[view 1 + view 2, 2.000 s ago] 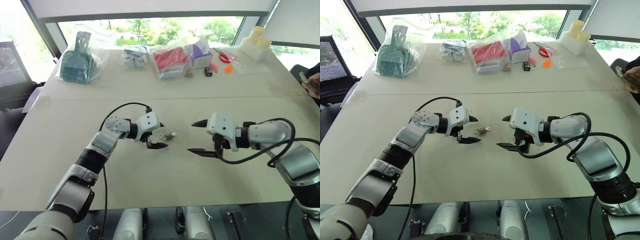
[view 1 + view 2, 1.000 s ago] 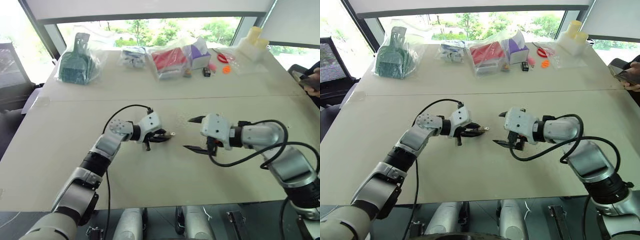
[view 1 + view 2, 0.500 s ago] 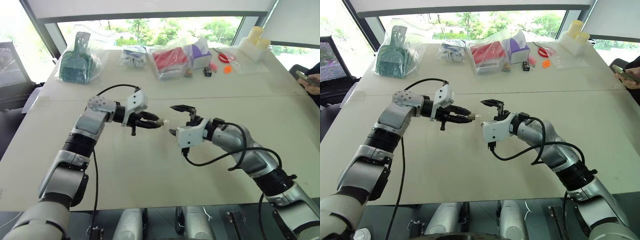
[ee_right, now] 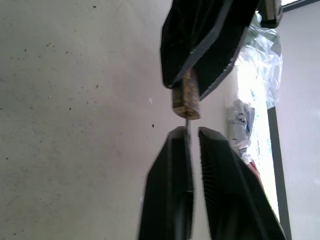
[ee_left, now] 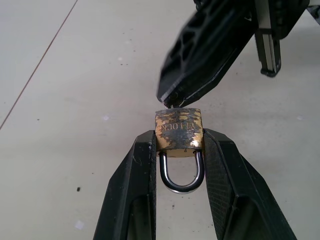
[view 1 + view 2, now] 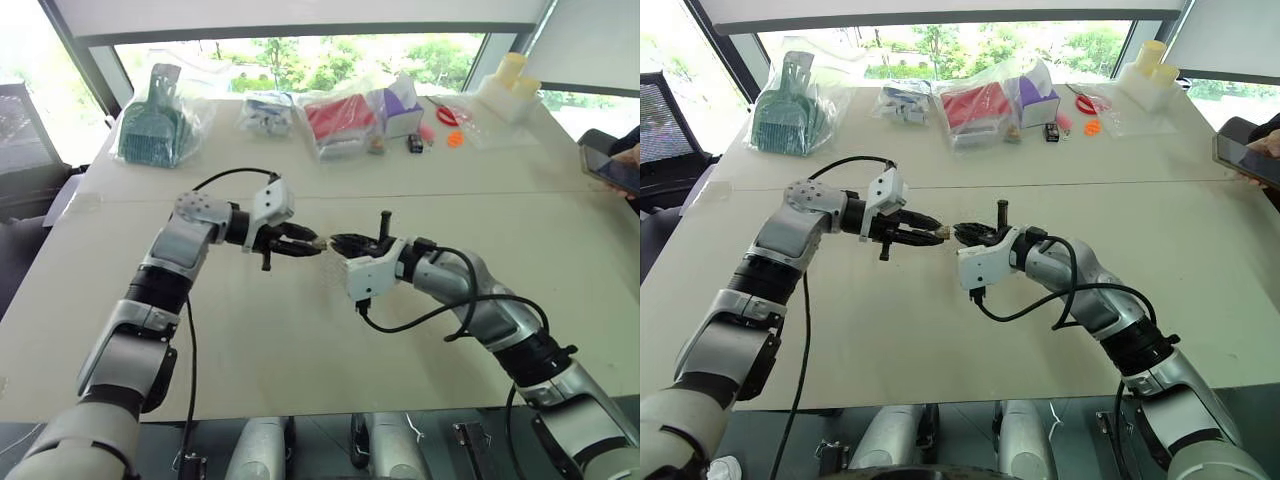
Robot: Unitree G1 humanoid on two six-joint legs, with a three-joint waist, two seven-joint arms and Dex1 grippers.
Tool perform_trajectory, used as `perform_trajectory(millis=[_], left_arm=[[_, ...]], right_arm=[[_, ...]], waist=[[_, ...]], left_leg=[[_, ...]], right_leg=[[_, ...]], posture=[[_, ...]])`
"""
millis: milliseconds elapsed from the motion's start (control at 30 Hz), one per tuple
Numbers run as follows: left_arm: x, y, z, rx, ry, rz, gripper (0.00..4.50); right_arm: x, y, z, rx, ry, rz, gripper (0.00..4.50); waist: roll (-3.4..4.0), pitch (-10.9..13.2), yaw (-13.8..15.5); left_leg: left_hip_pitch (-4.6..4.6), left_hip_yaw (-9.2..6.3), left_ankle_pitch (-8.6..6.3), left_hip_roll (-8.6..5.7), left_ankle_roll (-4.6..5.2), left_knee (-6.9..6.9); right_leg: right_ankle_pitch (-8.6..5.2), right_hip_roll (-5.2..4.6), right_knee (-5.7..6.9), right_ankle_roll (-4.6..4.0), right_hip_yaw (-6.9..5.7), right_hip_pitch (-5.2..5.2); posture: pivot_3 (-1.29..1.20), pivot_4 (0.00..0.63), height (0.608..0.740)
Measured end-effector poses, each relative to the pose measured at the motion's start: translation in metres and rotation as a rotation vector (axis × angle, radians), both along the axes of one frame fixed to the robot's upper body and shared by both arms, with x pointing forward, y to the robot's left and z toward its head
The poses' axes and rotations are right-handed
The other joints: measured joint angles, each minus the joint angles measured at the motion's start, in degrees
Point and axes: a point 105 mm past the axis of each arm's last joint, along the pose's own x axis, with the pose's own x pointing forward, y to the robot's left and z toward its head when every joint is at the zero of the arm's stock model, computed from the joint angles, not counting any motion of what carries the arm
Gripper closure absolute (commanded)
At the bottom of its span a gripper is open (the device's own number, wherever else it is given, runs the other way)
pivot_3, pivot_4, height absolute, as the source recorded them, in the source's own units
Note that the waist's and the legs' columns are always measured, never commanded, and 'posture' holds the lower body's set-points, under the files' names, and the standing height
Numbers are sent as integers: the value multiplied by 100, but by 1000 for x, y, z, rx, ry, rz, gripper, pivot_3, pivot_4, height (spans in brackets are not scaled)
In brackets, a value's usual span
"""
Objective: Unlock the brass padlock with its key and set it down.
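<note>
The shackle is back between my left gripper's fingers. Next, my right gripper leaves the key and grabs the padlock's body [image 6: 943, 232] before my left gripper pushes the shackle round with closed fingers.
My left gripper [image 5: 178, 137] is shut on the brass padlock [image 5: 178, 129] and holds it above the table. Its fingers clamp the dull-gold body from both sides, and the silvery shackle loop hangs back between them. My right gripper [image 4: 190, 134] meets it tip to tip and is shut on the key [image 4: 188, 122]. The key is a thin silvery sliver that runs from the fingertips into the end of the padlock [image 4: 186, 96] opposite the shackle. In the left eye view the padlock [image 6: 318, 243] sits between the left gripper [image 6: 303, 243] and the right gripper [image 6: 340, 243], over the table's middle.
Bagged goods line the table's far edge: a green dustpan [image 6: 155, 125], a red pack [image 6: 340, 118], a purple box [image 6: 400, 105], red scissors [image 6: 450, 113] and pale containers [image 6: 510, 80]. A person's hand with a phone [image 6: 612, 172] shows at the right edge.
The left gripper took the padlock off the table and lifted it. The right gripper swung in from the right, rolled, and shut on the key at the padlock's end.
</note>
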Motion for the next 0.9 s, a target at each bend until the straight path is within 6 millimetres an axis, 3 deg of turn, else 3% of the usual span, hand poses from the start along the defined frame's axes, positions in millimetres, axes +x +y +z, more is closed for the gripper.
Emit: perform_trajectory(millis=[233, 600, 700, 800, 900], left_arm=[[0, 1, 2, 22, -63, -17, 3785], [-6, -2, -4, 147, -507, -234, 3785], [-2, -5, 0, 103, -460, -207, 3785], [5, -2, 9, 39, -327, -138, 3785], [7, 5, 5, 36, -229, -105, 3785]], right_arm=[[0, 5, 1, 8, 64, 17, 4460], [-5, 3, 2, 172, 621, -60, 4460], [-2, 0, 7, 160, 550, -64, 4460], [-1, -3, 19, 76, 296, -10, 4460], [-2, -10, 22, -25, 99, 55, 3141]], waist=[[0, 0, 0], [1, 0, 20], [2, 0, 10], [1, 0, -6], [1, 0, -13]], left_leg=[[0, -1, 0, 0, 0, 0], [2, 0, 0, 0, 1, 1], [0, 2, 0, 0, 1, 1], [0, 3, 0, 0, 1, 0], [0, 5, 0, -1, 0, -1]], right_leg=[[0, 0, 0, 0, 0, 0], [2, -2, 1, -3, -1, 3], [1, -2, 2, -2, -1, 0], [0, -1, 2, 2, -1, -2], [-1, -1, 2, 3, -1, -2]], posture=[[0, 150, 740], [0, 150, 740], [0, 150, 740], [0, 150, 740], [0, 150, 740]])
